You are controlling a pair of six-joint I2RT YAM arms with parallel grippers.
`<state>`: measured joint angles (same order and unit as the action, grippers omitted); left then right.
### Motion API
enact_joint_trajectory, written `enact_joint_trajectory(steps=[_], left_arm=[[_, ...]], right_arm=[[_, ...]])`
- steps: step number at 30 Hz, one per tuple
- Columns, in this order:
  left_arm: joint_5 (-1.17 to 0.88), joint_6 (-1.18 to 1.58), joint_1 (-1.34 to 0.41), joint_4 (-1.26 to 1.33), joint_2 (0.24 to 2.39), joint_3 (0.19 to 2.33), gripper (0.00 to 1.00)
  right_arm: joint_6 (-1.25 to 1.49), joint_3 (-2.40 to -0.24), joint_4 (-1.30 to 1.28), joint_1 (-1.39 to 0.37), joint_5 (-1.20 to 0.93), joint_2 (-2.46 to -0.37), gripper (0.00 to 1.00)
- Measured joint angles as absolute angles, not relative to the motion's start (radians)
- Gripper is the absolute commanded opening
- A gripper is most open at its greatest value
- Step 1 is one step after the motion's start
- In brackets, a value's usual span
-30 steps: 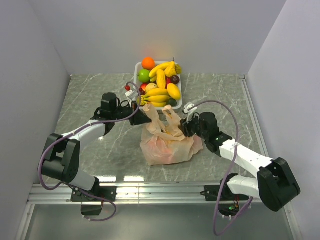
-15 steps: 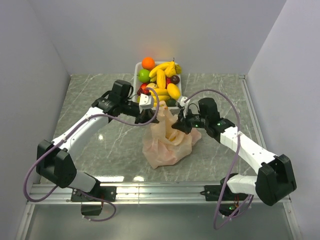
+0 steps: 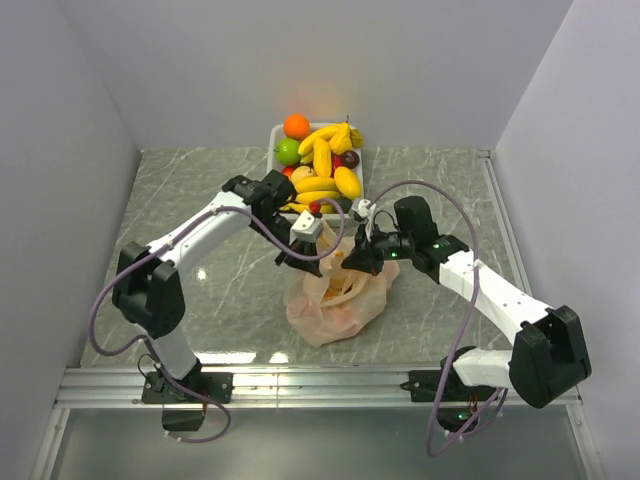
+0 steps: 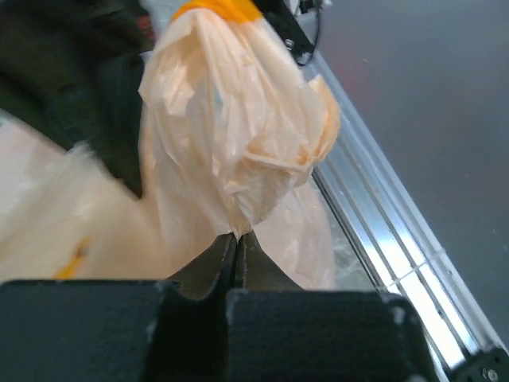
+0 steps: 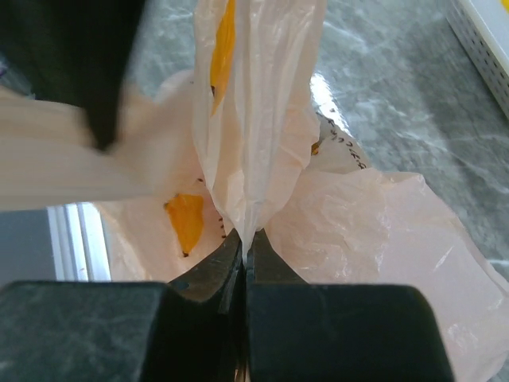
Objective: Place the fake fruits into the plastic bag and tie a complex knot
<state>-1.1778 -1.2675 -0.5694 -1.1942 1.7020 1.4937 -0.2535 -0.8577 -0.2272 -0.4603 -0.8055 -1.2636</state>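
Note:
I will take my left gripper's handle (image 4: 235, 131) with my right gripper to free that hand for the other handle, because the bag's handles cross with each gripper shut on one.
The peach plastic bag (image 3: 335, 300) stands on the table's middle, its body bulging; what it holds is hidden. My left gripper (image 3: 300, 262) is shut on one handle of the bag (image 4: 231, 159), pinched between its fingertips. My right gripper (image 3: 352, 262) is shut on the other handle (image 5: 254, 119), stretched up from the jaws. The two grippers sit close together above the bag's mouth, the handles crossing between them. No finished knot shows. The fake fruits (image 3: 320, 165), bananas, an orange, a lime and plums, lie in the white tray (image 3: 277, 132) at the back.
The grey marbled table (image 3: 190, 185) has walls on three sides. A metal rail (image 3: 320, 385) runs along the near edge. The left arm reaches across in front of the tray.
My left gripper has swung from left of the bag to above its mouth with the handle. My right gripper has moved left and up. The bag has been drawn up narrower.

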Motion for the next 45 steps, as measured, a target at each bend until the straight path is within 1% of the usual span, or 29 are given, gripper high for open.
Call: enact_joint_trajectory(steps=[2,5,7,10,11,13,14,15,16,20,22,25,28,29,30,31,33,34,35,36,38,39,40,41,43,44,45], left_arm=[[-1.179,-1.205,-0.57,-1.15,1.732,1.512,0.0],[-1.149,-1.034,-0.567,-0.991,1.732,1.507,0.01],[-1.124,-0.925,-0.566,-0.876,1.729,1.506,0.0],[-1.105,-0.841,-0.566,-0.796,1.729,1.506,0.01],[-1.102,-0.823,-0.566,-0.784,1.729,1.506,0.01],[-1.101,-0.806,-0.567,-0.774,1.729,1.506,0.01],[-1.101,-0.801,-0.567,-0.772,1.729,1.506,0.01],[-1.102,-0.8,-0.569,-0.772,1.729,1.506,0.01],[-1.102,-0.808,-0.571,-0.775,1.729,1.506,0.01],[-1.098,-0.841,-0.59,-0.793,1.729,1.506,0.01],[-1.097,-0.861,-0.603,-0.802,1.729,1.506,0.0],[-1.098,-0.886,-0.62,-0.82,1.729,1.506,0.0],[-1.097,-0.896,-0.634,-0.83,1.729,1.506,0.02],[-1.097,-0.896,-0.637,-0.831,1.729,1.506,0.03],[-1.096,-0.895,-0.639,-0.83,1.729,1.506,0.04],[-1.091,-0.889,-0.64,-0.826,1.729,1.506,0.05],[-1.079,-0.869,-0.64,-0.82,1.728,1.506,0.09],[-1.069,-0.859,-0.638,-0.815,1.727,1.506,0.11],[-1.063,-0.849,-0.638,-0.81,1.725,1.506,0.14],[-1.056,-0.841,-0.636,-0.807,1.721,1.505,0.21],[-1.05,-0.825,-0.63,-0.803,1.71,1.504,0.28],[-1.05,-0.814,-0.62,-0.799,1.7,1.501,0.34],[-1.052,-0.805,-0.603,-0.796,1.687,1.495,0.35],[-1.052,-0.794,-0.581,-0.797,1.672,1.491,0.36],[-1.055,-0.771,-0.519,-0.792,1.643,1.489,0.46],[-1.057,-0.753,-0.48,-0.783,1.628,1.489,0.47],[-1.056,-0.722,-0.44,-0.764,1.612,1.489,0.53]], right_arm=[[-0.275,-0.858,-0.236,-0.46,-0.835,-1.246,0.0],[-0.316,-0.858,-0.254,-0.46,-0.87,-1.221,0.0],[-0.344,-0.858,-0.268,-0.46,-0.888,-1.209,0.07],[-0.364,-0.858,-0.281,-0.46,-0.908,-1.205,0.18],[-0.364,-0.858,-0.281,-0.46,-0.913,-1.205,0.28],[-0.356,-0.858,-0.279,-0.46,-0.924,-1.205,0.37],[-0.353,-0.858,-0.277,-0.46,-0.927,-1.205,0.45],[-0.342,-0.858,-0.274,-0.46,-0.929,-1.205,0.49],[-0.332,-0.858,-0.269,-0.46,-0.931,-1.205,0.5],[-0.305,-0.858,-0.251,-0.46,-0.933,-1.205,0.62],[-0.291,-0.858,-0.243,-0.46,-0.933,-1.205,0.63],[-0.268,-0.858,-0.226,-0.46,-0.933,-1.21,0.6],[-0.254,-0.858,-0.209,-0.46,-0.935,-1.218,0.42],[-0.253,-0.858,-0.204,-0.46,-0.937,-1.22,0.32],[-0.255,-0.858,-0.201,-0.46,-0.938,-1.222,0.26],[-0.255,-0.858,-0.201,-0.46,-0.94,-1.224,0.15],[-0.259,-0.858,-0.203,-0.46,-0.938,-1.229,0.08],[-0.259,-0.858,-0.203,-0.459,-0.937,-1.232,0.02],[-0.26,-0.858,-0.201,-0.458,-0.937,-1.234,0.0],[-0.262,-0.858,-0.201,-0.458,-0.937,-1.234,0.0],[-0.268,-0.858,-0.201,-0.456,-0.937,-1.234,0.0],[-0.276,-0.858,-0.202,-0.453,-0.938,-1.234,0.0],[-0.282,-0.858,-0.203,-0.451,-0.94,-1.234,0.0],[-0.29,-0.858,-0.204,-0.451,-0.942,-1.233,0.0],[-0.309,-0.858,-0.205,-0.448,-0.954,-1.233,0.0],[-0.316,-0.858,-0.207,-0.447,-0.959,-1.232,0.0],[-0.33,-0.858,-0.209,-0.445,-0.967,-1.232,0.0]])
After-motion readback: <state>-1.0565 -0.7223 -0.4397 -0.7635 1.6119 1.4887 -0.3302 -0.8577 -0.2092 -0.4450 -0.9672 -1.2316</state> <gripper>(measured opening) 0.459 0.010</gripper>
